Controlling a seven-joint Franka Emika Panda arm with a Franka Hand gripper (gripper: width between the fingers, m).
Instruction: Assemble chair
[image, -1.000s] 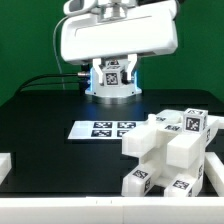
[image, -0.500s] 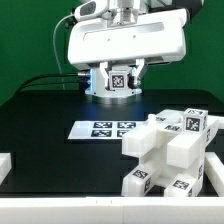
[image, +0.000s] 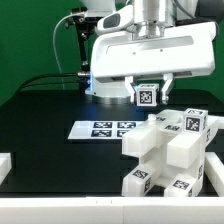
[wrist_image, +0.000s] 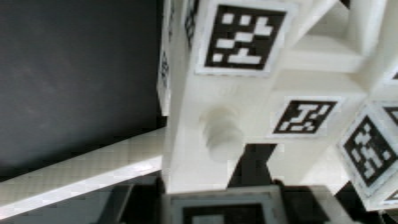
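Observation:
I should set the small white chair part down with my gripper on top of the chair's back corner (image: 149, 115) (wrist_image: 217, 142) nearest the marker board.
The partly joined chair (image: 168, 152) is a blocky white stack of tagged parts at the exterior view's lower right. Just above its back left corner, my gripper (image: 146, 99) hangs under the wide white hand, shut on a small white chair part (image: 146, 94) that shows two tags. In the wrist view the chair (wrist_image: 210, 110) fills the right part of the picture with several tags on it. The held part (wrist_image: 222, 208) sits in that view between the dark fingers (wrist_image: 139, 205) of my gripper (wrist_image: 222, 200).
The marker board (image: 103, 128) lies flat on the black table to the left of the chair in the exterior view. The arm's white base (image: 108, 88) stands behind it. A white block (image: 5, 162) sits at the table's left edge.
The gripper has moved to the exterior view's right and down, carrying the tagged part from in front of the arm's base to just above the chair.

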